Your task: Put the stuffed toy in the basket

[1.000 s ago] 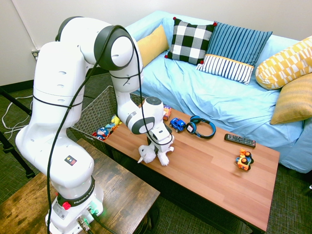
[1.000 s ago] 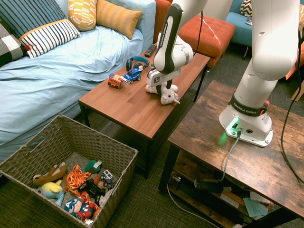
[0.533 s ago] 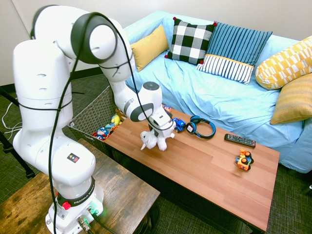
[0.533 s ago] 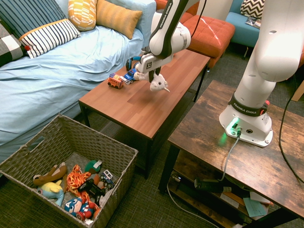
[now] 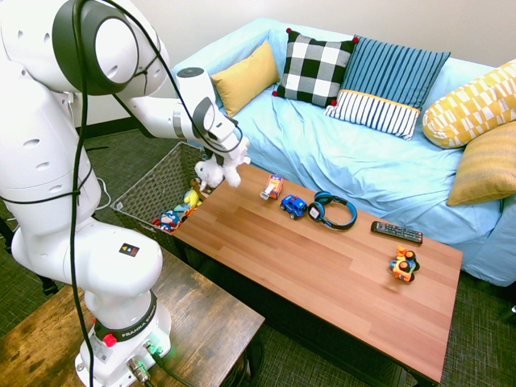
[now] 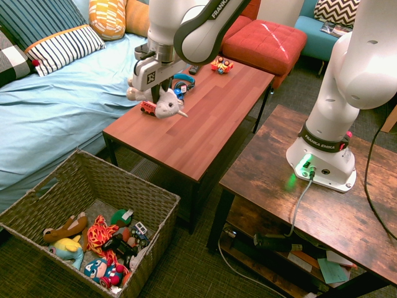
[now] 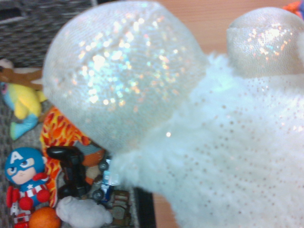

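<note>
Next, my gripper releases the stuffed toy on the orange flame-patterned toy [image 6: 103, 222] [image 7: 59, 129] in the basket, next to the green toy.
The stuffed toy [image 5: 211, 171], white and fluffy, hangs in the air over the left end of the wooden coffee table [image 5: 339, 282], with my gripper [image 5: 227, 158] shut on it. In the second exterior view the toy [image 6: 165, 107] dangles under the gripper [image 6: 156, 94], above the table end nearest the sofa. The woven basket [image 6: 158, 239] stands on the floor below and beside that end, and part of the basket [image 5: 155, 184] shows behind the arm. In the wrist view the stuffed toy [image 7: 213, 142] fills most of the picture, with the basket [image 7: 42, 23] below it.
Several toys lie in the basket, among them a hero doll [image 7: 21, 168]. On the table are a small toy truck [image 5: 272, 187], a blue car [image 5: 293, 206], blue headphones [image 5: 332, 211], a remote [image 5: 397, 232] and an orange toy car [image 5: 404, 264]. A blue sofa [image 5: 355, 161] with cushions runs behind.
The gripper shut on the stuffed toy, lifted it off the table's middle and swung it toward the table end by the basket. Nothing else on the table has moved.
</note>
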Tool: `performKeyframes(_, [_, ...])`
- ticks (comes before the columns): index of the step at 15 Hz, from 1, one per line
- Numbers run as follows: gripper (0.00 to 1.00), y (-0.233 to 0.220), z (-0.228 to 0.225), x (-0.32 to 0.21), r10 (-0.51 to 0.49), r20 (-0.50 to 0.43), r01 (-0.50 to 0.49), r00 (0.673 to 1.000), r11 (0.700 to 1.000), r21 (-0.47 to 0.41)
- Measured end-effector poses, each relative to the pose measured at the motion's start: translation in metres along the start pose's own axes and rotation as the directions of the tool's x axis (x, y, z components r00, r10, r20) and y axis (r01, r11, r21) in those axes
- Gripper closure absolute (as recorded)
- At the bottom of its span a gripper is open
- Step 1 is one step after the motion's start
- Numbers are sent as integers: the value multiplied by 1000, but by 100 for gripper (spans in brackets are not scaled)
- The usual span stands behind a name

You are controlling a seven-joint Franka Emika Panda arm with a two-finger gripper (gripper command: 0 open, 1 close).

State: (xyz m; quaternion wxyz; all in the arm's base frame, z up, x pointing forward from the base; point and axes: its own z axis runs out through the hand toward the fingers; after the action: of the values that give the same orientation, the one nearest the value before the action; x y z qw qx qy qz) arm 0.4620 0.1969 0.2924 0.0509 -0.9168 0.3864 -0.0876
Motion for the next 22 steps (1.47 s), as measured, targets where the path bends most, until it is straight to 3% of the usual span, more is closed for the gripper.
performKeyframes(4, [100, -16, 1, -17, -33, 9, 33, 999, 999, 30])
performKeyframes(8, [100, -75, 28, -62, -64, 33, 59, 997, 991, 123])
performKeyframes(13, [100, -145, 126, -136, -110, 97, 97, 989, 986, 137])
performKeyframes(17, [100, -173, 212, -153, -86, 165, 71, 982, 993, 91])
performKeyframes(18, [0, -174, 230, -158, -80, 178, 68, 981, 995, 71])
performKeyframes(22, [0, -180, 270, -169, -82, 206, 77, 975, 997, 32])
